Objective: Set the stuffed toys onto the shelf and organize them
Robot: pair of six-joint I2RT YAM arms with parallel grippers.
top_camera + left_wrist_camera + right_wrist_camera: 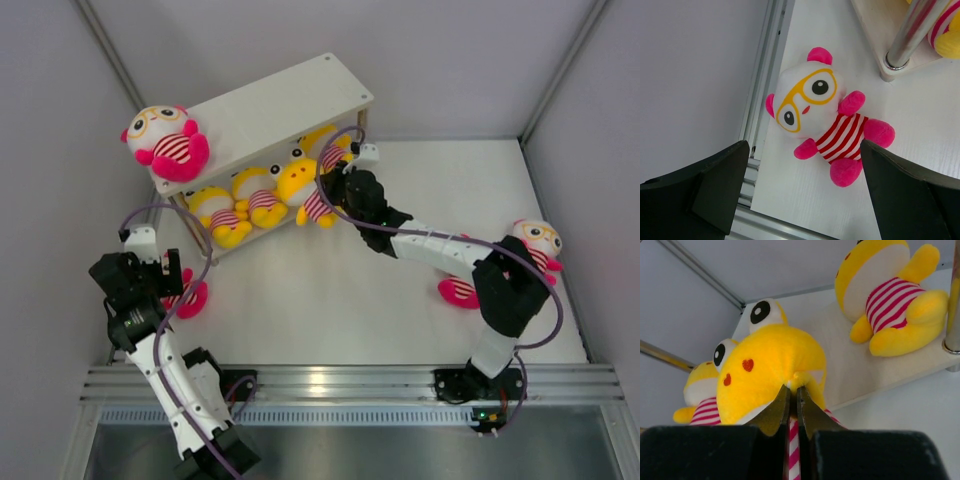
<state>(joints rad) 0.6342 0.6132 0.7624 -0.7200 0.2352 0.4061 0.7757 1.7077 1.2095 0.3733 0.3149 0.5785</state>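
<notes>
I need to close my left gripper on the neck [174, 292] [816, 136] of the pink toy by the shelf's corner post, between its white head and striped body.
The white two-tier shelf [270, 105] stands at the back left. One pink toy [165, 142] sits on its top board. Several yellow toys [250, 195] lie on its lower board. My right gripper [322, 196] is shut on a yellow toy [767, 367] at the lower board's front edge; another yellow toy [890, 295] lies further along the board. My left gripper [805, 195] is open above a pink toy [825, 120] lying face up on the table by the shelf's corner post [907, 37]. Two more pink toys [540, 243] [458, 291] lie beside my right arm.
The white table's near left edge and an aluminium rail [760, 120] run just beside the pink toy under my left gripper. Grey walls close the cell on the left, back and right. Purple cables loop along both arms.
</notes>
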